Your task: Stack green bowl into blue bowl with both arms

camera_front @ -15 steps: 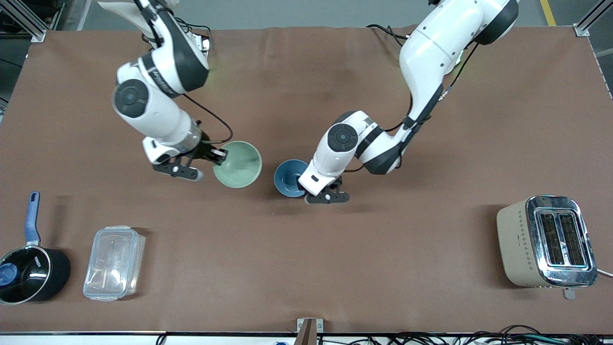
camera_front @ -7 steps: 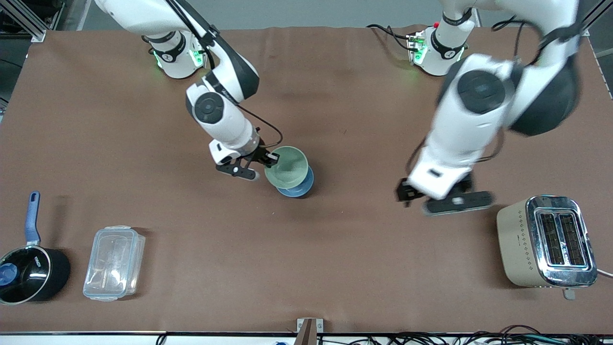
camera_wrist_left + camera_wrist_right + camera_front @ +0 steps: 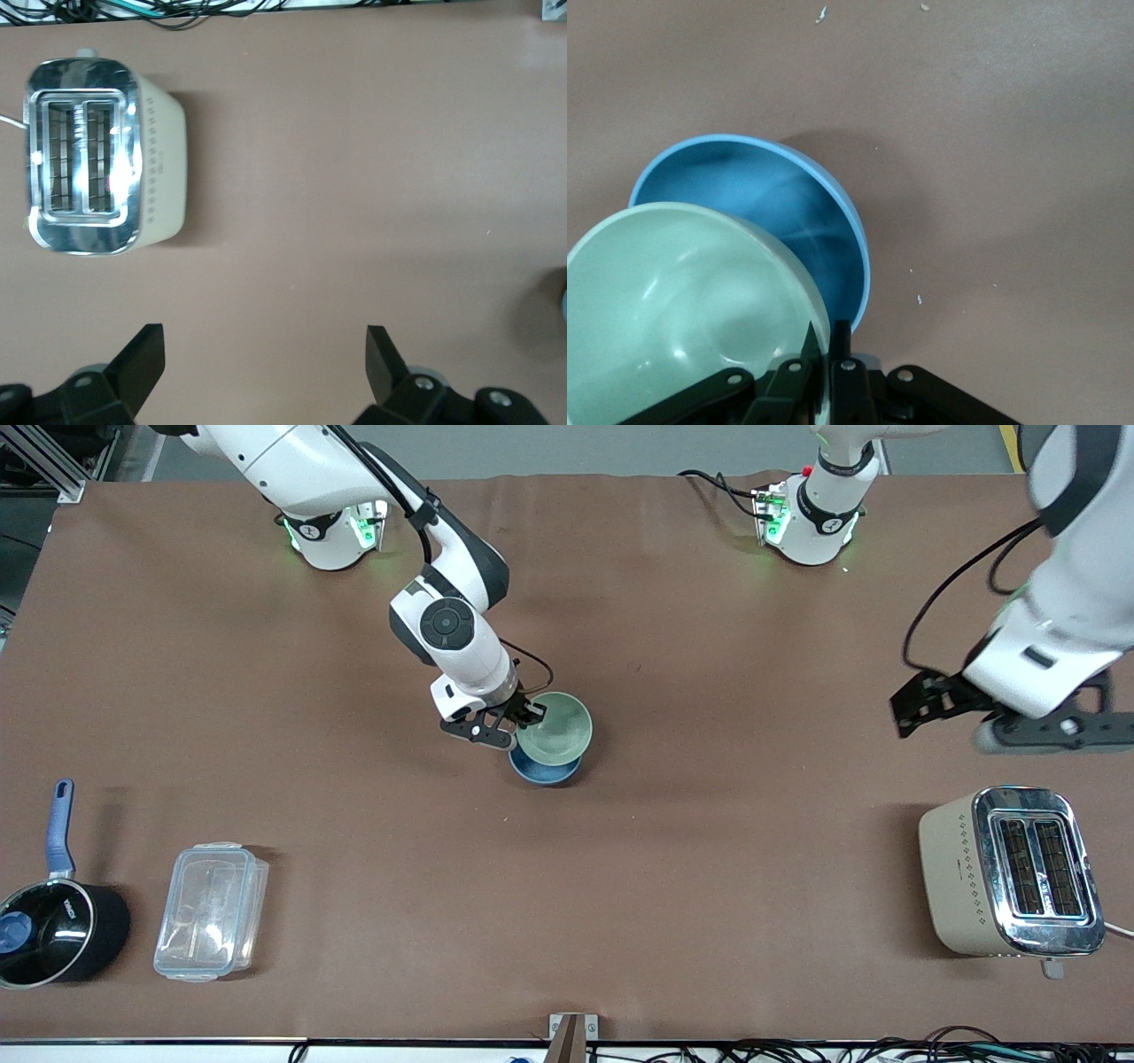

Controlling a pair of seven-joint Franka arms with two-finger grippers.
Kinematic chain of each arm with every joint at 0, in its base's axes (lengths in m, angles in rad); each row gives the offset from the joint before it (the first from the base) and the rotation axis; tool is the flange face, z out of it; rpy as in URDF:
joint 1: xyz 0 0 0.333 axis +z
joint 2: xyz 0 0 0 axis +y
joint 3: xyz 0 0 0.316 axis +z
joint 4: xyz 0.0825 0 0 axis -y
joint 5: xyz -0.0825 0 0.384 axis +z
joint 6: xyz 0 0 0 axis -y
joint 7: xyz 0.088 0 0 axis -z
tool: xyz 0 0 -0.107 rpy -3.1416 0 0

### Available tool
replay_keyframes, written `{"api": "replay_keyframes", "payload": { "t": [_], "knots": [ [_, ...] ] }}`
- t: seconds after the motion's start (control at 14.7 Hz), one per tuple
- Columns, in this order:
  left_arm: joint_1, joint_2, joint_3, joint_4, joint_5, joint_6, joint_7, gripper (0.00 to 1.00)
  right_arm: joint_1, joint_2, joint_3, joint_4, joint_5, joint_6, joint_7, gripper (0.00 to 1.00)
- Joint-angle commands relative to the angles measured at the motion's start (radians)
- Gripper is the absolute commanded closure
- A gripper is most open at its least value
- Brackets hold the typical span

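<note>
My right gripper is to set the green bowl down. It will go in the middle of the blue bowl (image 3: 543,751) (image 3: 751,252), base to base.
The pale green bowl (image 3: 558,726) hangs tilted over the blue bowl (image 3: 542,769), which stands on the table mid-way along it. The green bowl covers most of the blue one and sits off-centre toward the robots' bases. My right gripper (image 3: 524,717) is shut on the green bowl's rim. In the right wrist view the fingers (image 3: 843,341) pinch the green bowl's (image 3: 682,301) wall, with the blue bowl (image 3: 762,199) under it. My left gripper (image 3: 983,719) is open and empty, raised over bare table near the toaster; its fingers (image 3: 142,359) stand wide apart.
A beige and chrome toaster (image 3: 1010,872) stands near the front camera at the left arm's end, also in the left wrist view (image 3: 89,168). A clear plastic box (image 3: 211,912) and a black saucepan with a blue handle (image 3: 53,926) stand at the right arm's end.
My right gripper carried the green bowl sideways until it hung over the blue bowl. My left gripper let go of the blue bowl and swung up and away toward the toaster.
</note>
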Motion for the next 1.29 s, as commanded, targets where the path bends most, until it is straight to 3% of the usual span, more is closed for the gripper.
{"api": "replay_keyframes", "payload": {
  "t": [0.0,0.27,0.41,0.88,0.95,1.02,1.16,1.22],
  "knots": [
    [-0.003,-0.139,0.032,-0.126,-0.032,-0.011,0.044,0.00,-0.005,0.014,0.003,0.017,-0.029,0.005,0.028,0.99],
    [-0.013,-0.207,0.089,-0.145,-0.110,-0.141,0.063,0.00,-0.028,0.015,0.000,0.040,-0.037,-0.001,0.023,0.99],
    [-0.031,-0.245,0.104,-0.186,-0.136,-0.145,0.063,0.00,-0.028,0.020,-0.001,0.042,-0.053,0.000,0.023,0.99],
    [-0.040,-0.241,0.131,-0.182,-0.141,-0.143,0.063,0.00,-0.031,0.024,-0.006,0.034,-0.083,0.000,0.026,0.98],
    [-0.039,-0.238,0.131,-0.182,-0.145,-0.140,0.063,0.00,-0.031,0.032,-0.007,0.034,-0.083,0.000,0.026,0.94],
    [-0.040,-0.232,0.131,-0.180,-0.145,-0.138,0.063,0.00,-0.033,0.037,-0.007,0.037,-0.083,-0.001,0.026,0.74],
    [-0.045,-0.222,0.126,-0.180,-0.142,-0.131,0.061,0.00,-0.033,0.040,-0.007,0.037,-0.083,-0.001,0.028,0.10],
    [-0.046,-0.216,0.124,-0.180,-0.144,-0.120,0.061,0.00,-0.033,0.040,-0.007,0.037,-0.083,-0.001,0.028,0.00]
  ]
}}
